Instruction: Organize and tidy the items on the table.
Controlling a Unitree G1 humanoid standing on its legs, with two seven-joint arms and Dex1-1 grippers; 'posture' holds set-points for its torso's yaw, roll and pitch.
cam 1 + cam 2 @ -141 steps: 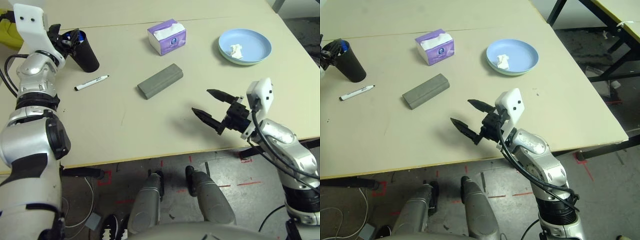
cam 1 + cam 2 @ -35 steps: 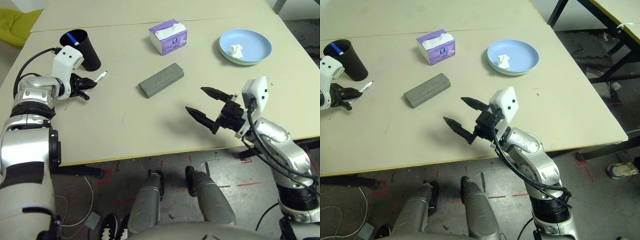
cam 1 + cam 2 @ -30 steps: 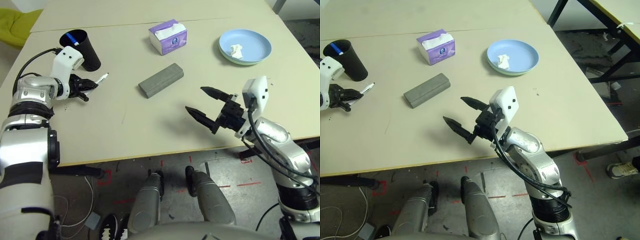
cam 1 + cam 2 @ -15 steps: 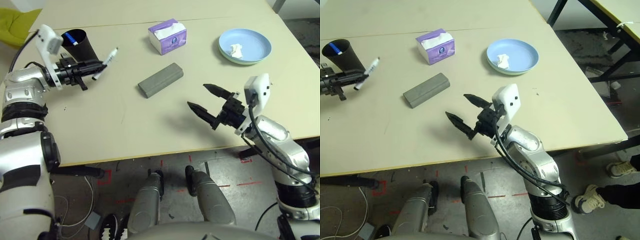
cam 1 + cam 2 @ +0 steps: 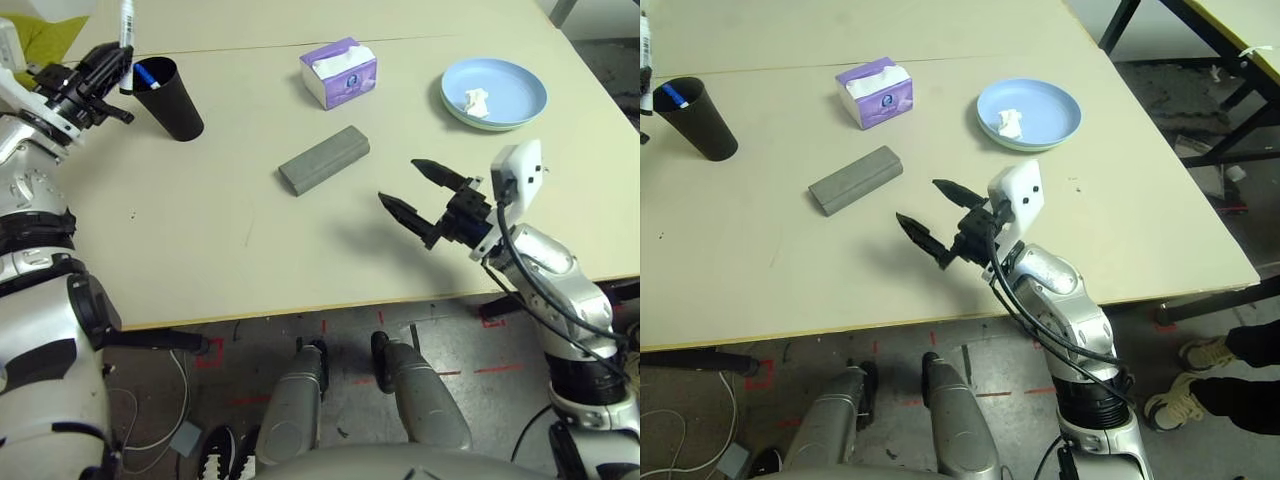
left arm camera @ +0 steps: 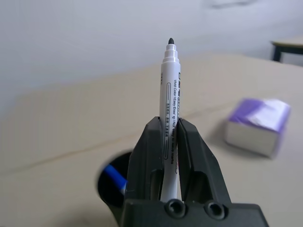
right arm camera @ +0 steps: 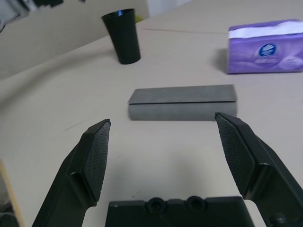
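The black cup has a blue-capped marker. Next, my left gripper lets go of the white marker, now upright just above the cup, inside the black cup [image 5: 159, 75] [image 6: 117, 182], next to that blue-capped marker.
My left gripper [image 5: 108, 68] is shut on a white marker [image 5: 126, 28], held upright just left of and above the black cup [image 5: 172, 98]. A blue-capped marker [image 5: 147, 75] stands inside the cup. In the left wrist view the marker [image 6: 170, 104] rises between the closed fingers, with the cup [image 6: 111, 187] below. The grey glasses case [image 5: 324, 160] lies at the table's middle. My right gripper [image 5: 421, 194] hovers open, right of and nearer than the case [image 7: 182, 101]. The crumpled tissue [image 5: 473, 99] lies on the blue plate [image 5: 510, 80], stacked on a green plate [image 5: 1025, 146].
A purple tissue box [image 5: 339, 72] stands at the back, between the cup and the plates. The pale table [image 5: 220, 250] has bare room at the front left and middle. A person's shoes [image 5: 1200, 352] show on the floor at the right.
My left gripper has lifted the white marker off the table, swung it back and left, and turned it upright beside the cup. The right gripper has barely moved.
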